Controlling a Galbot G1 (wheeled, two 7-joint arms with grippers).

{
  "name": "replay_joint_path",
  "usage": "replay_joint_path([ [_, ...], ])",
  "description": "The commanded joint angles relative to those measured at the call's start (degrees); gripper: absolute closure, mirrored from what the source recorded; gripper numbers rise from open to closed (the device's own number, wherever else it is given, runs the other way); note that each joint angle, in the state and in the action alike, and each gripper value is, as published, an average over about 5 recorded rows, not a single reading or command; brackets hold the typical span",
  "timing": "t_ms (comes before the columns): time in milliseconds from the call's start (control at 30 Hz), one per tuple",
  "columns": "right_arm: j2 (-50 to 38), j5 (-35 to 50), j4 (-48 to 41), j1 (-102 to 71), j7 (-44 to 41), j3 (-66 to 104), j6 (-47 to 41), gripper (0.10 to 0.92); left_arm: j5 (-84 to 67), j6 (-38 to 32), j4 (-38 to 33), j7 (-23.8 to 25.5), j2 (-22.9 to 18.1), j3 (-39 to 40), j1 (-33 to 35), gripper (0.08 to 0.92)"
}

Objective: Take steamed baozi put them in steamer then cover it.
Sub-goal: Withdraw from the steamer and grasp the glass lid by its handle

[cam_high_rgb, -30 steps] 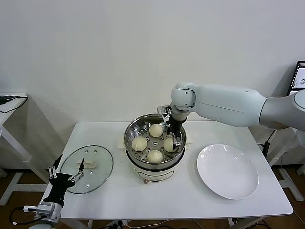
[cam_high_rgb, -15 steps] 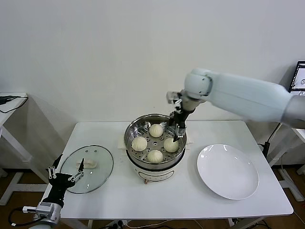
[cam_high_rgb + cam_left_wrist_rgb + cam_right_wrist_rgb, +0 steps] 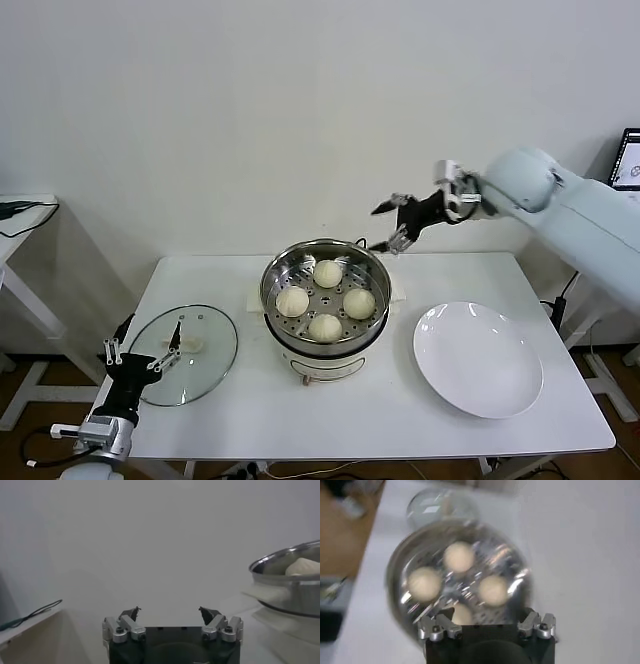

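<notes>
I move my left gripper to the glass lid's white handle [image 3: 183, 345] next and close it there, because the steamer still needs to be covered.
Several cream-white baozi [image 3: 326, 298] lie inside the shiny steel steamer [image 3: 275, 272] at the table's middle; they also show in the right wrist view [image 3: 459, 557]. My right gripper [image 3: 392, 224] is open and empty, raised above and behind the steamer's right rim. The round glass lid [image 3: 185, 352] with its white handle lies flat on the table at the left. My left gripper [image 3: 140, 350] is open and empty, held well above the table's front left corner beside the lid. In the left wrist view the steamer's rim [image 3: 285, 562] shows off to one side.
A flat white plate [image 3: 478, 358] lies on the table to the right of the steamer. The white wall stands close behind the table. A side table with a black cable [image 3: 22, 210] is at far left.
My right gripper has risen out of the steamer and swung up and to the right, leaving the baozi inside. The left arm has barely moved.
</notes>
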Motion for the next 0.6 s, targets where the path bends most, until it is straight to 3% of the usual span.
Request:
replay_joint_path([
  [33,-5.6,5.2,10.7,-48.9,35.9,48.1,15.6,0.203,1.6,1.6,-3.2,-0.8,1.2,1.9,-0.2,0.177],
  [300,10.1,-1.7,20.0,-79.5,41.5,69.5,22.7,0.203,2.7,-0.6,-1.7,-2.0,0.9,3.5,-1.8,0.177],
  [600,29.6,-13.7,26.9,-95.9,45.7,70.7,33.2,0.203,5.1,-3.1,0.7,-2.3,0.8,3.7,-2.1,0.177],
])
